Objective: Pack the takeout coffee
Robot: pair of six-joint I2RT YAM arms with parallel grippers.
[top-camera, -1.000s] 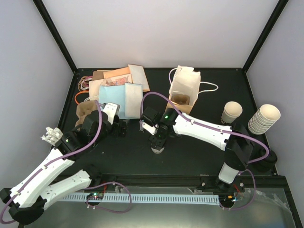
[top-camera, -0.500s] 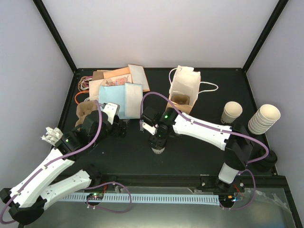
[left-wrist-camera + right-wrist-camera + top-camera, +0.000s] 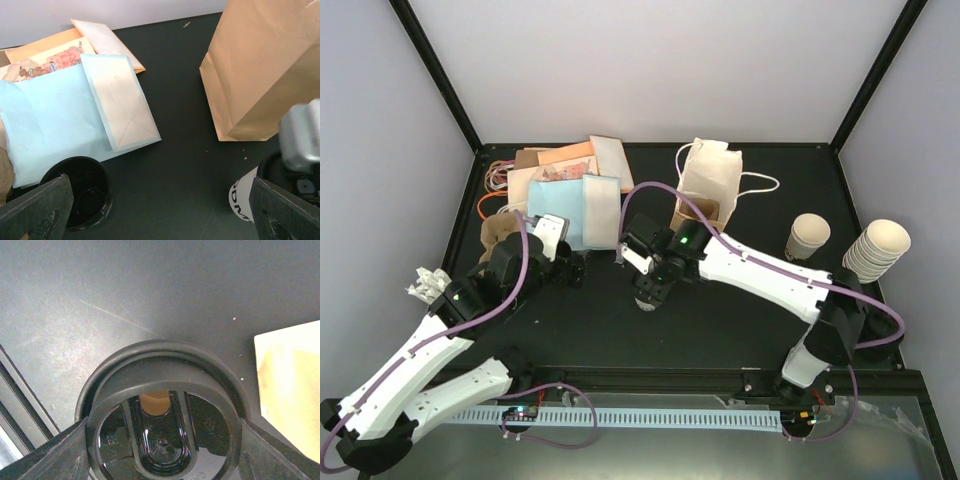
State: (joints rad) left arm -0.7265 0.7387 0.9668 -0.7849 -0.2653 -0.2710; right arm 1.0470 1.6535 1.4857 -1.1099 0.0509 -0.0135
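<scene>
The tan paper bag is next for my left gripper, which should go to it and close on the bag's rim (image 3: 681,188) facing the envelopes, beside its white handle.
The takeout coffee (image 3: 646,303) is a white cup with black lettering and a black lid, at the table's middle. My right gripper (image 3: 653,288) is over it, fingers shut on either side of the lid. In the right wrist view the lid (image 3: 162,405) fills the middle, between my fingers (image 3: 60,452). In the left wrist view the cup's lettered side (image 3: 245,200) shows at lower right under the right gripper. My left gripper (image 3: 160,222) is open and empty, left of the cup. A tan paper bag (image 3: 705,190) stands open behind the cup and also shows in the left wrist view (image 3: 265,70).
A small open black cup (image 3: 75,192) stands by my left gripper. Envelopes and papers (image 3: 570,190) lie at the back left, beside a cardboard carrier (image 3: 498,235). A single lidless cup (image 3: 808,236) and stacked cream cups (image 3: 876,250) stand at the right. White plastic cutlery stands at far left.
My right gripper has moved with the cup a little toward the back and left, and the arm's elbow has swung right. The left arm has shifted slightly.
</scene>
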